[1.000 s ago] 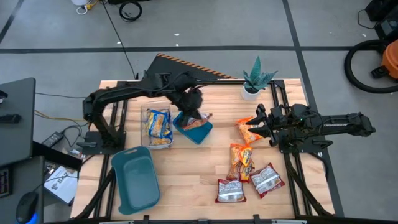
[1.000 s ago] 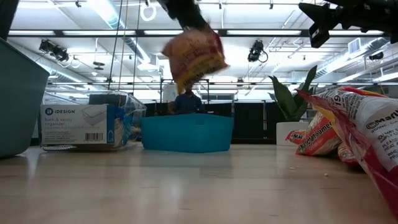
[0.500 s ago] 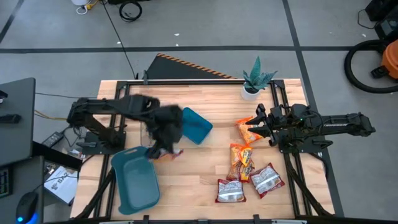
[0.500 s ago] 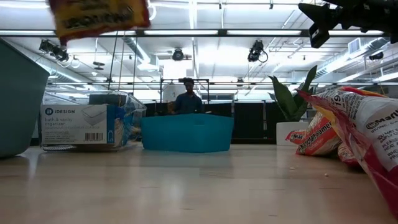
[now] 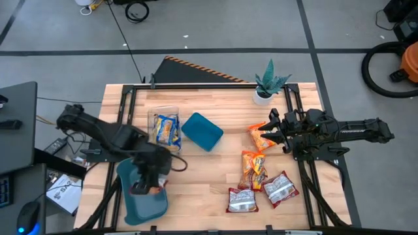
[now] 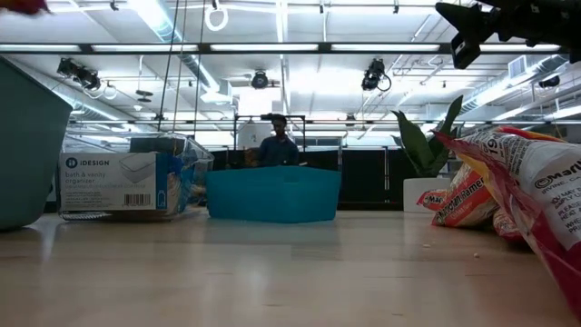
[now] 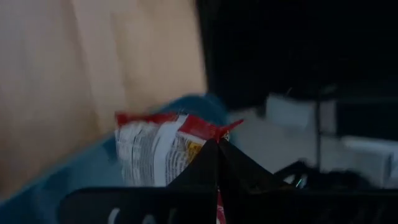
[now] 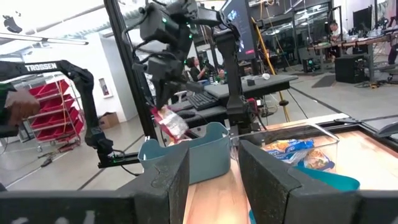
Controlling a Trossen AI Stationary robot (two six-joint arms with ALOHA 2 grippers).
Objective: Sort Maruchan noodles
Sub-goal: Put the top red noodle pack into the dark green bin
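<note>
My left gripper has the red-and-white noodle packet above the large teal bin. It will let go of it in the near half of the large teal bin (image 5: 145, 200).
My left gripper (image 5: 149, 184) is shut on a red-and-white noodle packet (image 7: 155, 154) above the large teal bin (image 5: 140, 199) at the near left. The right wrist view shows that packet (image 8: 169, 123) hanging over the bin's wall (image 8: 193, 158). My right gripper (image 5: 272, 130) hovers open above an orange packet (image 5: 260, 137) at the table's right. Two more orange packets (image 5: 253, 168) and two red-and-silver packets (image 5: 243, 200) (image 5: 281, 188) lie flat nearer the near edge. Yellow-and-blue packets (image 5: 166, 130) lie in the clear container. My left gripper pinches the packet between its two shut fingers (image 7: 214, 163), near one end of its red sealed edge (image 7: 202, 129). The fingers come from above, pointing down. The packet hangs tilted below them, lifted clear above the large teal bin.
A small teal bin (image 5: 203, 131) stands mid-table beside the clear container (image 5: 157, 149). A potted plant (image 5: 268, 83) stands at the far edge. Bare wood (image 5: 202, 183) lies between the large bin and the packets on the right. A person (image 6: 276, 145) stands in the room beyond.
My left arm has swung the packet from above the small teal bin toward the table's near left edge, and it now hangs over the large teal bin. The packet has left the low view except for a red scrap at the top left.
</note>
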